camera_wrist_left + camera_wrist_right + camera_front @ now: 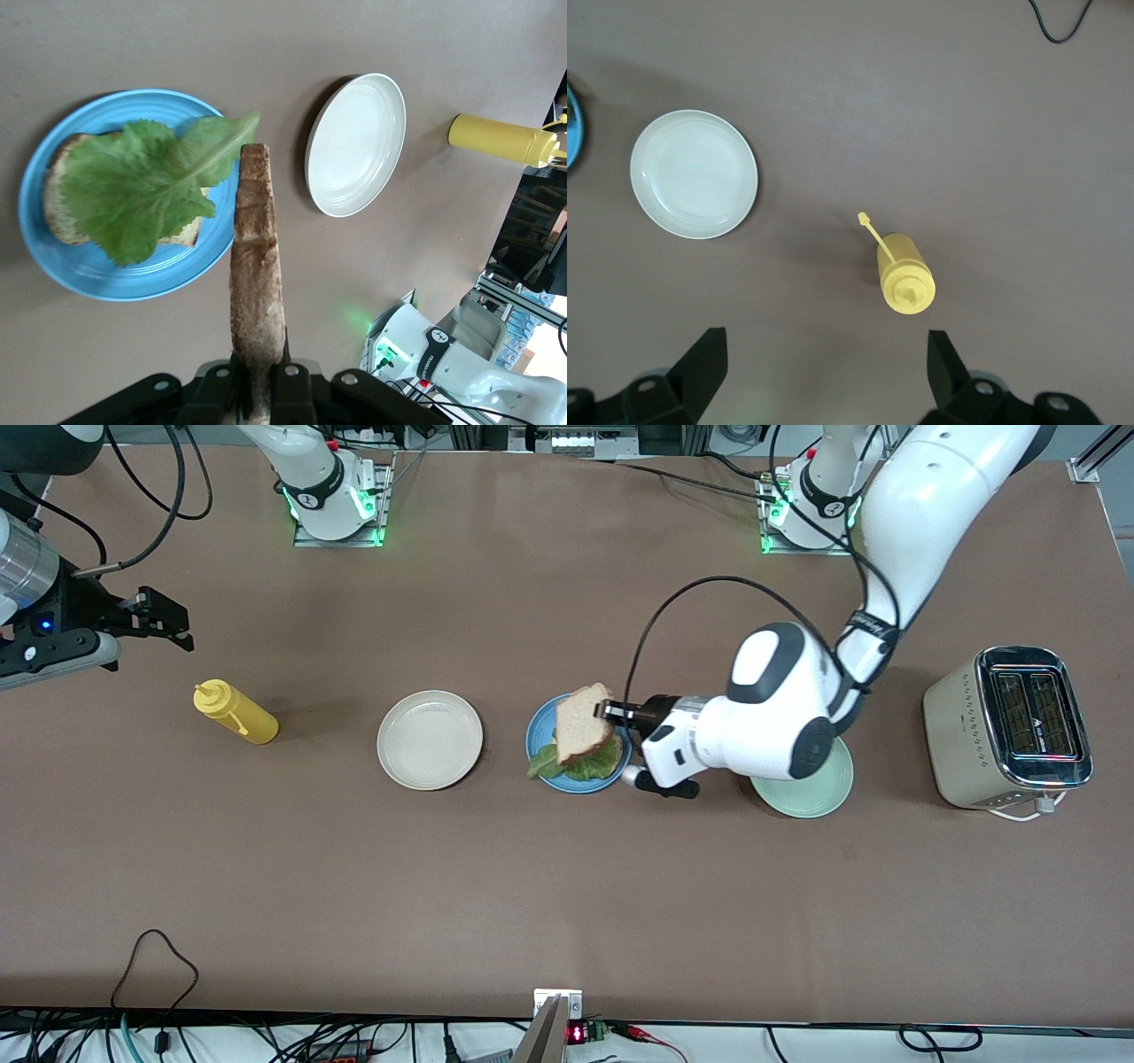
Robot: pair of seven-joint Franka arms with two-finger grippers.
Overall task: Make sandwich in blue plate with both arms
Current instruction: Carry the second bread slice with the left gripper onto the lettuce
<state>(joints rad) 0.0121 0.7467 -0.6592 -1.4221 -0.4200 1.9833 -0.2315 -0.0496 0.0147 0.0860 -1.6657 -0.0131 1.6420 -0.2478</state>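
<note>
I need to let go of the second toast slice with my left gripper on the ruffled lettuce leaf in the blue plate [580, 753] [137, 184].
The blue plate [542, 726] [97, 274] sits mid-table and carries one toast slice [55, 199] with a ruffled lettuce leaf [585, 766] [142, 181] on it. My left gripper [608, 710] [260, 376] is shut on a second toast slice [583, 722] [257, 292], gripping it by one edge and holding it tilted over the plate and lettuce. My right gripper [164, 618] [827, 372] hangs open and empty in the air at the right arm's end of the table, near the yellow bottle, and waits.
A yellow squeeze bottle [235, 712] [904, 274] stands toward the right arm's end. A cream-white plate [430, 740] [356, 143] [694, 173] lies between the bottle and the blue plate. A mint-green plate [819, 790] lies partly under the left arm, with a toaster [1010, 726] beside it.
</note>
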